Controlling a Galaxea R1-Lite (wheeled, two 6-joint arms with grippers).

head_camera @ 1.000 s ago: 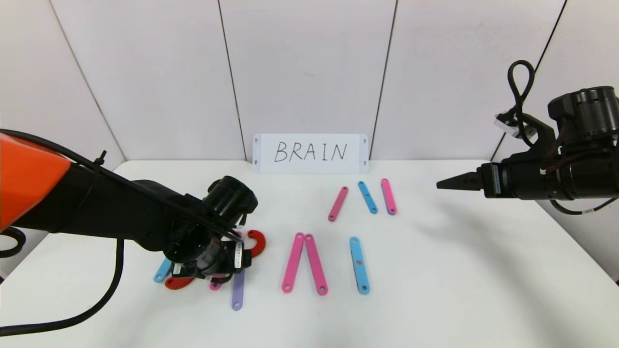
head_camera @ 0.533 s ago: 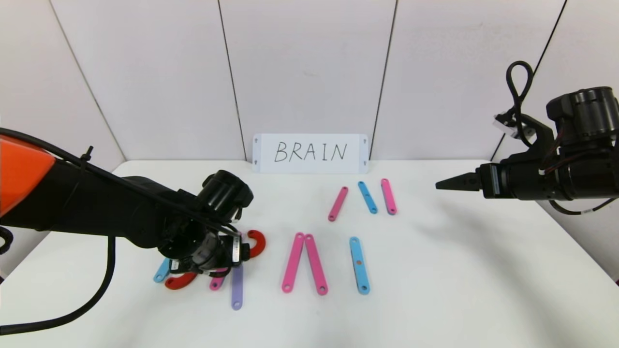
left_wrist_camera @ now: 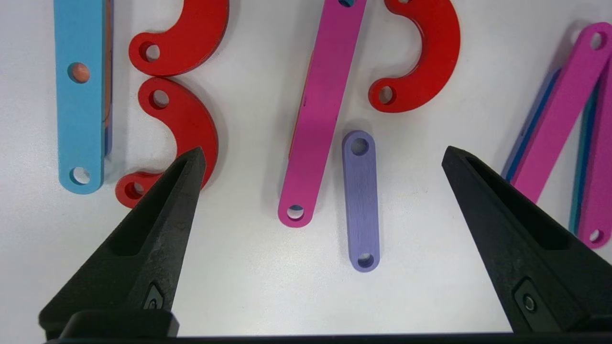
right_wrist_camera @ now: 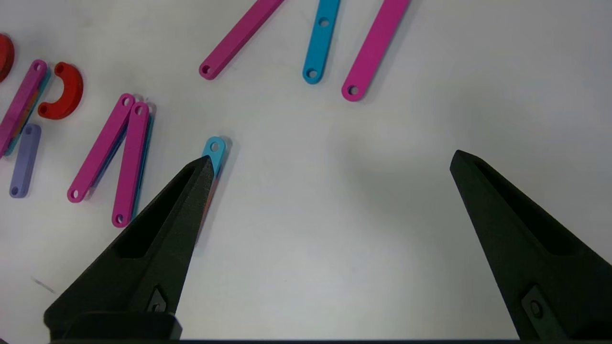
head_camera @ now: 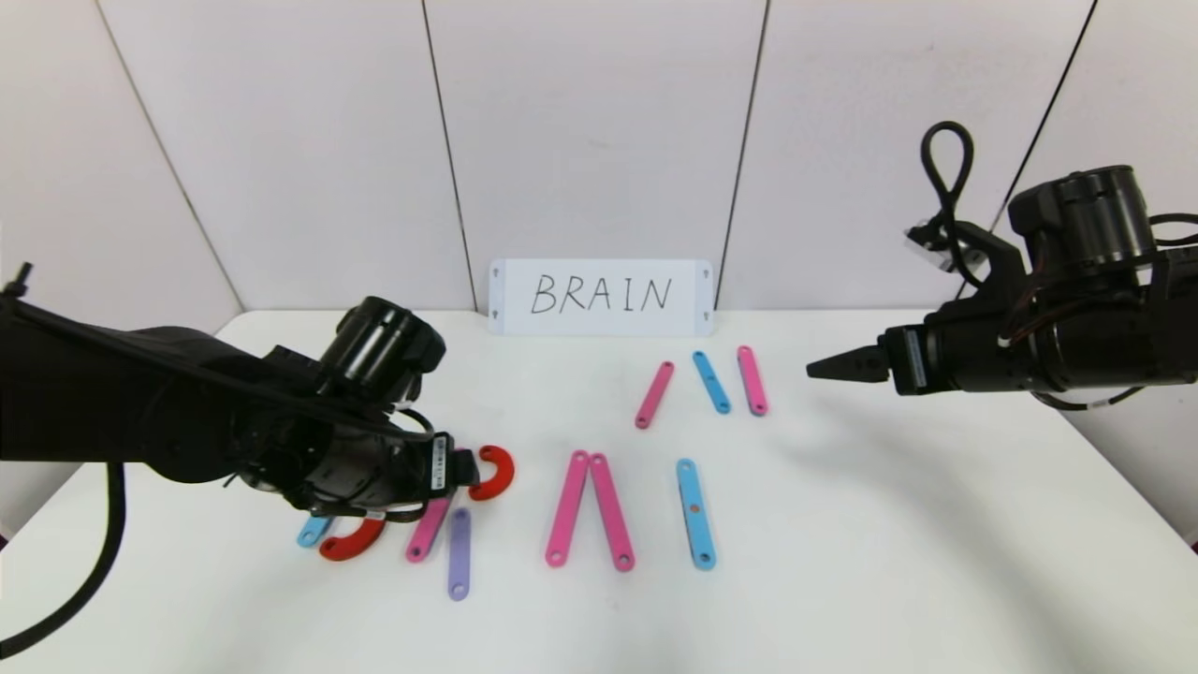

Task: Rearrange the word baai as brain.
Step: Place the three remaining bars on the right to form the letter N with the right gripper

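Next, I move my right gripper to the middle of the back pink strip point(head_camera: 654, 394) point(right_wrist_camera: 252, 24) nearest the inverted V and close it there.
The word lies on the white table in flat pieces. At the left are a light-blue strip point(head_camera: 314, 532), red arcs point(head_camera: 351, 543) point(head_camera: 496, 473), a pink strip point(head_camera: 429, 529) and a short purple strip point(head_camera: 459, 552). Two pink strips point(head_camera: 568, 508) point(head_camera: 611, 511) form an inverted V, beside a light-blue strip point(head_camera: 695, 513). Farther back lie pink point(head_camera: 654, 394), light-blue point(head_camera: 711, 382) and pink point(head_camera: 752, 379) strips. My left gripper point(head_camera: 460, 468) hovers open and empty over the left group, with the purple strip point(left_wrist_camera: 361, 200) and pink strip point(left_wrist_camera: 320, 110) between its fingers. My right gripper point(head_camera: 828, 367) is open and empty above the right side.
A white card point(head_camera: 601, 297) with handwritten "BRAIN" stands against the back wall. In the right wrist view a light-blue strip point(right_wrist_camera: 215, 150) shows beside one finger point(right_wrist_camera: 181, 210), with bare table point(right_wrist_camera: 334, 229) between the fingers.
My left arm has drawn back to the left and risen, uncovering the pink and purple strips. My right gripper has moved a little to the left. No piece has moved.
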